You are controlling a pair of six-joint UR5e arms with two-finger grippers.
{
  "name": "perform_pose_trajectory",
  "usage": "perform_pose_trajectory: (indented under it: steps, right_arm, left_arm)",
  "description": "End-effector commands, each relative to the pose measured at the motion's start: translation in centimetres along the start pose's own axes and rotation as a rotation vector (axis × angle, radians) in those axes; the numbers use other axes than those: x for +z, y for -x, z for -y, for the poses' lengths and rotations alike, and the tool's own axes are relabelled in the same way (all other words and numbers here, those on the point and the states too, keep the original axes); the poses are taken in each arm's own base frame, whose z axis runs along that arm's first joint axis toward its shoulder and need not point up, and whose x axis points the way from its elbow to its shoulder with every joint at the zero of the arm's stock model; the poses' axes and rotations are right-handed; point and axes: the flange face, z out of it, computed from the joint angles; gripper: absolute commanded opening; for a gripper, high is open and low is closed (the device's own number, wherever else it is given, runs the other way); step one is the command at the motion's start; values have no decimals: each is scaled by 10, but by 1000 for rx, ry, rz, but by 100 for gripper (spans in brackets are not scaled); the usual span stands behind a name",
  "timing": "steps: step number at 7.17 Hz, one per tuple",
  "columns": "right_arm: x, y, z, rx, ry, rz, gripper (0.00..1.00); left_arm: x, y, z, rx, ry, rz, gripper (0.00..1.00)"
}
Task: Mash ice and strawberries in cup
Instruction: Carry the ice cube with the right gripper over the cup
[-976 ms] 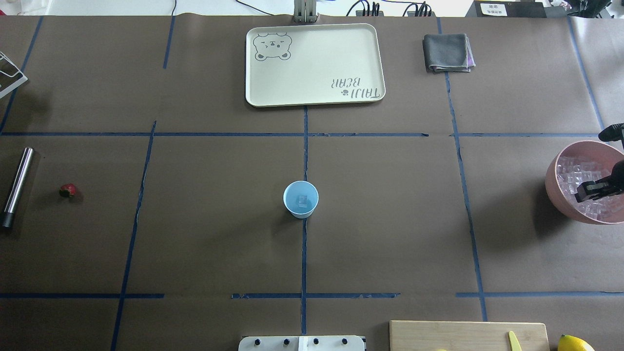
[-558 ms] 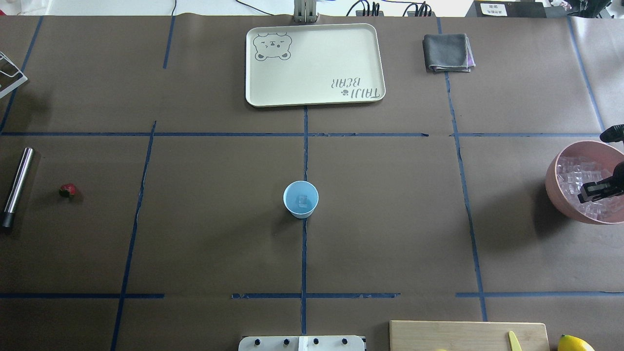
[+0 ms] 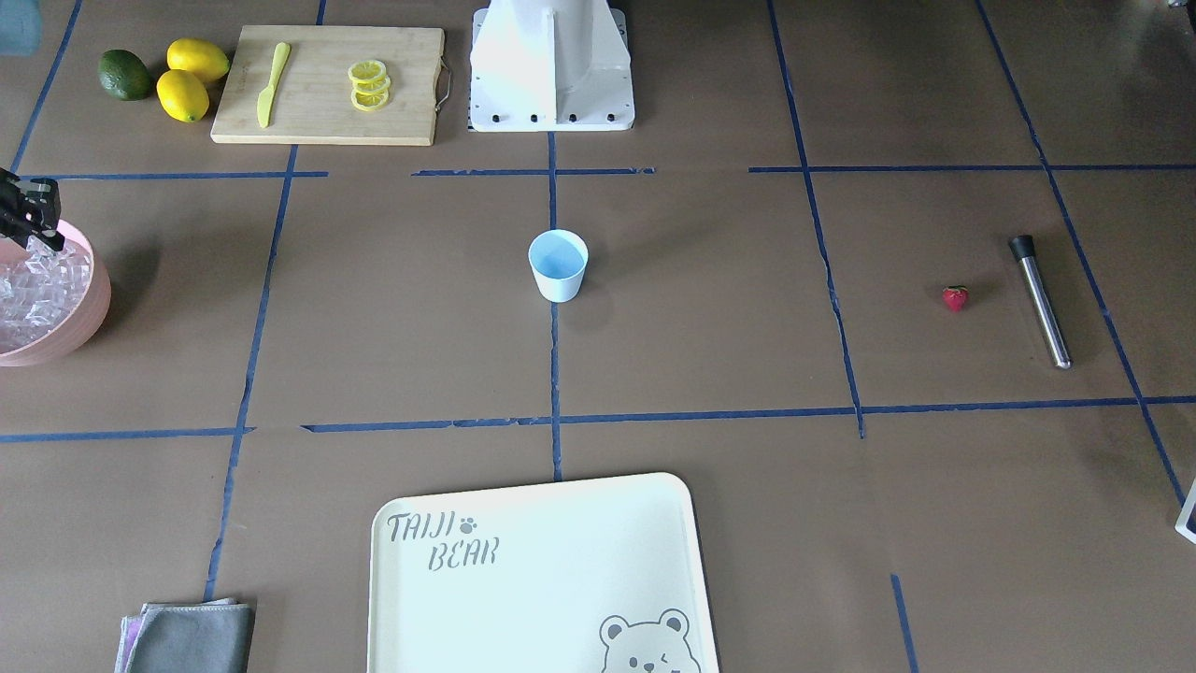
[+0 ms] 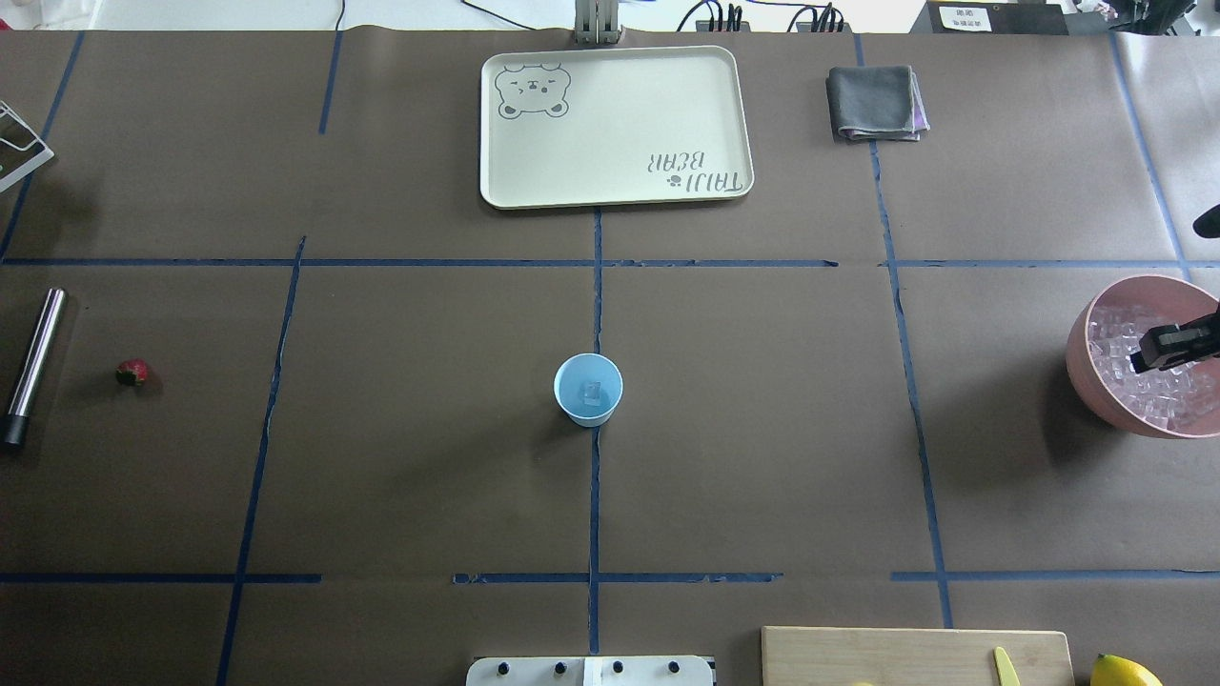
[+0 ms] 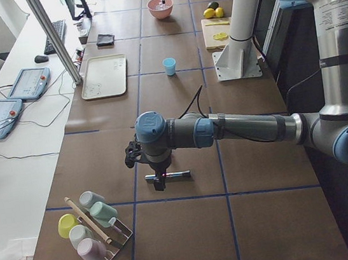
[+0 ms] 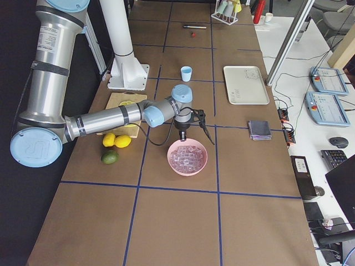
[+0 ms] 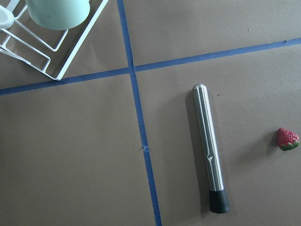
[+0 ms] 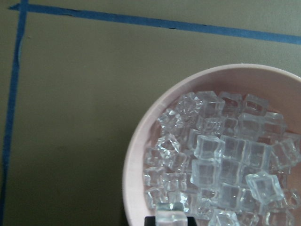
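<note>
I should release the clear ice cube from my right gripper inside the pale blue cup (image 3: 562, 269) at the table's middle. The ice cube is now over the pink bowl.
The pale blue cup (image 4: 588, 389) stands at the table's middle with one ice cube (image 4: 593, 390) inside. The pink bowl (image 4: 1082, 367) at the right edge holds several ice cubes (image 8: 225, 155). My right gripper (image 4: 1155, 351) hangs over the bowl, shut on one clear ice cube (image 8: 170, 213), which shows between its fingers in the right wrist view. The strawberry (image 4: 132, 373) lies at the far left beside a steel muddler (image 4: 33, 367); both show in the left wrist view (image 7: 287, 139). My left gripper (image 5: 159, 180) hovers above the muddler; I cannot tell whether it is open or shut.
A cream bear tray (image 4: 615, 124) and a folded grey cloth (image 4: 875, 103) lie at the far side. A cutting board (image 3: 327, 84) with lemon slices and a yellow knife, two lemons and an avocado sit near the base. A wire cup rack (image 7: 42, 37) stands at the far left.
My right gripper has risen from the ice in the pink bowl with a cube in it. The cup, the strawberry and the muddler have not moved.
</note>
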Motion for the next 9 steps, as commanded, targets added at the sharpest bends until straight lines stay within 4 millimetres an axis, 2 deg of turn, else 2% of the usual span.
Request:
perform_pose_trajectory:
  steps: [1, 2, 4, 5, 6, 8, 9]
  right_arm:
    - [-51, 63, 39, -6, -65, 40, 0]
    - [-60, 102, 60, -4, -65, 58, 0]
    - [-72, 214, 83, 4, -17, 79, 0]
    - [-69, 272, 85, 30, -19, 60, 0]
    - [-62, 326, 91, 75, -32, 63, 0]
    - [-35, 452, 106, 144, -65, 43, 0]
    - [-23, 507, 111, 171, -57, 39, 0]
  left_arm:
    - [0, 0, 0, 0, 0, 0, 100]
    - [0, 0, -1, -1, 1, 0, 100]
    - [0, 1, -1, -2, 0, 0, 100]
    - [-1, 0, 0, -1, -1, 0, 100]
    - [-1, 0, 0, -1, -1, 0, 100]
    - [0, 0, -1, 0, 0, 0, 100]
    - [-1, -1, 0, 1, -1, 0, 100]
